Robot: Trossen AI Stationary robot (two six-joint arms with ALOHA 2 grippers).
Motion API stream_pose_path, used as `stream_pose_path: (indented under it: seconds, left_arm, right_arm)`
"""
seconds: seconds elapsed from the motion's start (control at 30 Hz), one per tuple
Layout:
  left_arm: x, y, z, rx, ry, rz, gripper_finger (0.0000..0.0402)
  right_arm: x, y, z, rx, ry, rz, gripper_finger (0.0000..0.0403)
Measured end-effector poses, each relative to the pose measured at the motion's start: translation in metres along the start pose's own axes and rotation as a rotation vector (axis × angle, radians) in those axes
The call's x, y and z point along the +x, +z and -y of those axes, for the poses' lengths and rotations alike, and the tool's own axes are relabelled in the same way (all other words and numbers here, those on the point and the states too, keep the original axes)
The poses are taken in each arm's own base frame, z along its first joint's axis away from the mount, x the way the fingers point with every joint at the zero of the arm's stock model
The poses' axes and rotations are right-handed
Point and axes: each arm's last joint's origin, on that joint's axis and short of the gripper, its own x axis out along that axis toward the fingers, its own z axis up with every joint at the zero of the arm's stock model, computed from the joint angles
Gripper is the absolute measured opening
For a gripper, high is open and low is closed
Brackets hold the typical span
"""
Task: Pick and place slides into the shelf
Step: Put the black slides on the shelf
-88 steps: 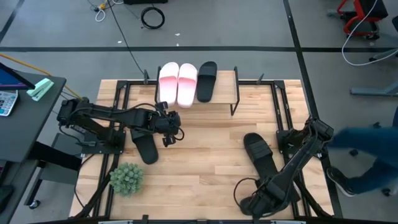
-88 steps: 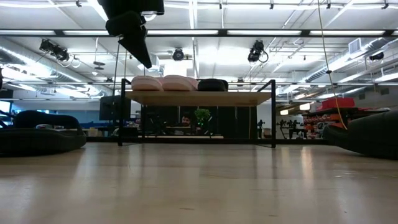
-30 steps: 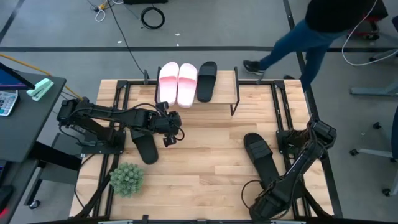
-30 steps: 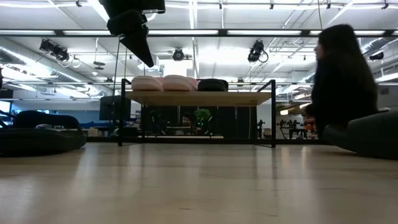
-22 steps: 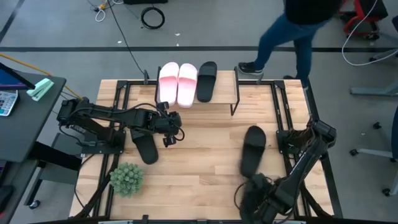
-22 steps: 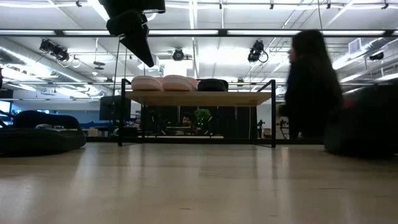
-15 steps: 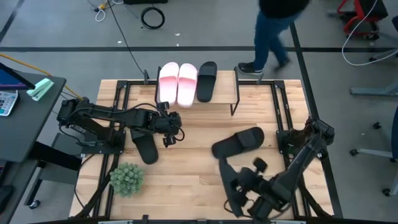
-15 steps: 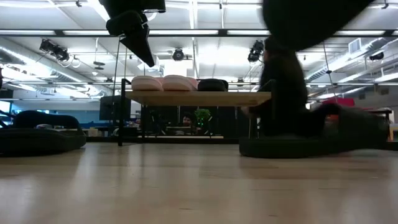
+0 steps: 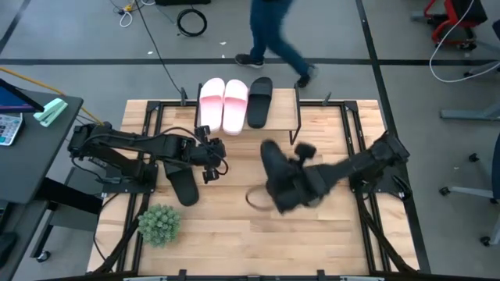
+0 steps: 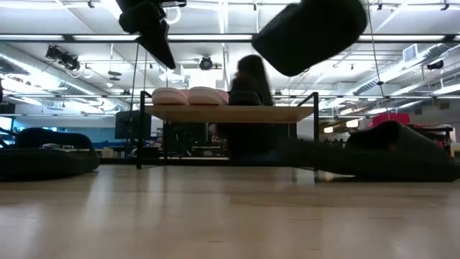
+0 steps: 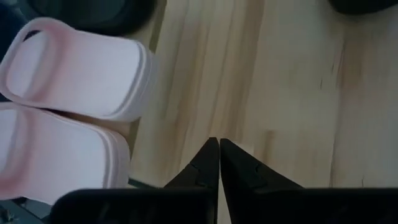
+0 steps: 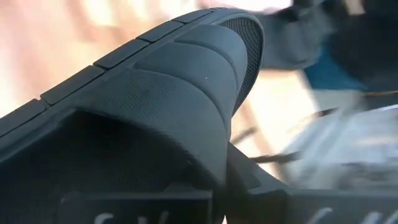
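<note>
I need to release my right gripper's black slide, now held at the table's middle, on the bare end of the shelf's plank (image 9: 284,104), beside the black slide there.
The shelf (image 9: 285,105) stands at the table's far edge. Two pale pink slides (image 9: 223,105) and a black slide (image 9: 259,101) lie soles down on its top plank. My right gripper (image 9: 285,186) reaches in from the right to the table's middle, shut on a black slide (image 9: 273,168) that shows high up in the low view (image 10: 309,32). Another black slide (image 10: 392,151) lies on the table, mostly hidden under that arm. My left gripper (image 9: 209,170) hovers shut beside a further black slide (image 9: 182,186) that rests flat on the table. My right gripper is shut on the black slide, coming at it from the table's right. The slide's wide strap (image 12: 199,81) rises right in front of the fingers and fills the wrist view, hiding where they close. The slide is lifted clear of the table.
A small green plant (image 9: 159,224) sits near the left front corner. A person (image 9: 273,31) walks on the floor just beyond the shelf. Bare wood lies between the shelf and the held slide, and along the table's near edge.
My right gripper has swung from the near right corner up toward the table's middle and the shelf, carrying the black slide. The other black slide on the right has turned about and slid toward the left. The person has walked from right to left behind the table.
</note>
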Motion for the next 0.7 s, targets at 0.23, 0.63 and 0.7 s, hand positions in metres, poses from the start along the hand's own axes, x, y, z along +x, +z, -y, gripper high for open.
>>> stream_pose_path:
  seconds: [0.23, 0.63, 0.7]
  left_arm:
    - [-0.018, -0.003, -0.011, -0.038, -0.004, 0.054, 0.0006]
    - [-0.030, -0.006, -0.018, -0.093, -0.008, 0.092, 0.0017]
    - [-0.030, -0.006, -0.018, -0.093, -0.008, 0.093, 0.0012]
  right_arm:
    - [0.070, 0.029, 0.057, -0.238, -0.226, -0.105, 0.0009]
    - [0.161, 0.037, 0.154, -0.065, -0.353, -0.304, 0.0011]
    - [0.168, 0.041, 0.161, -0.075, -0.333, -0.284, 0.0010]
